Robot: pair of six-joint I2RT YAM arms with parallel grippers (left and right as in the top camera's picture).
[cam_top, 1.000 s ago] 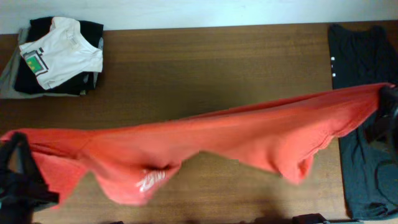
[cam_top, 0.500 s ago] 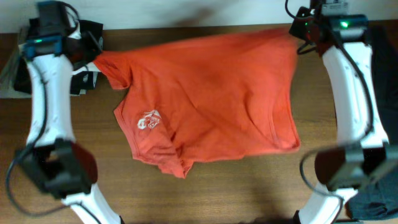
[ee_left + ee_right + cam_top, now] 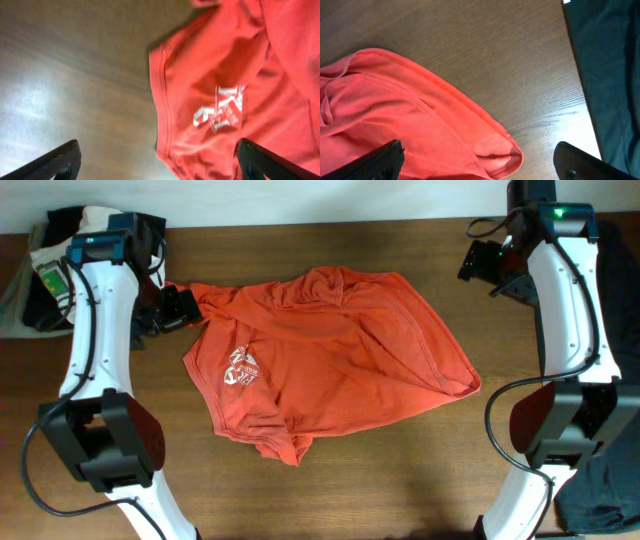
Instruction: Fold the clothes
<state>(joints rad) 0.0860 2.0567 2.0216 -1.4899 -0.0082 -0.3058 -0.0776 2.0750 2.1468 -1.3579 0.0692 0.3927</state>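
My right gripper needs to grip the pointed corner (image 3: pixel 473 386) (image 3: pixel 515 160) of the red-orange T-shirt, the one that is closest to the long black garment.
The clothes, a red-orange T-shirt (image 3: pixel 330 365), lie rumpled on the brown table, with a white print (image 3: pixel 239 367) facing up near the left side. My left gripper (image 3: pixel 178 310) hovers at the shirt's upper left corner. In the left wrist view this gripper (image 3: pixel 160 167) is open, one finger over bare wood and the other over the shirt (image 3: pixel 240 75). My right gripper (image 3: pixel 480 262) stands off the shirt's upper right corner. In the right wrist view it (image 3: pixel 480 165) is open above a folded corner of the shirt (image 3: pixel 395 110). Neither gripper holds cloth.
A stack of clothes topped by a white shirt with a green patch (image 3: pixel 70 255) sits at the back left corner. A long black garment (image 3: pixel 625 330) lies along the right edge and also shows as dark cloth (image 3: pixel 605 60) in the right wrist view.
The shirt was stretched in the air between both shut grippers, then swung to the back of the table. Both grippers have opened and let go, and the shirt has dropped rumpled onto the wood.
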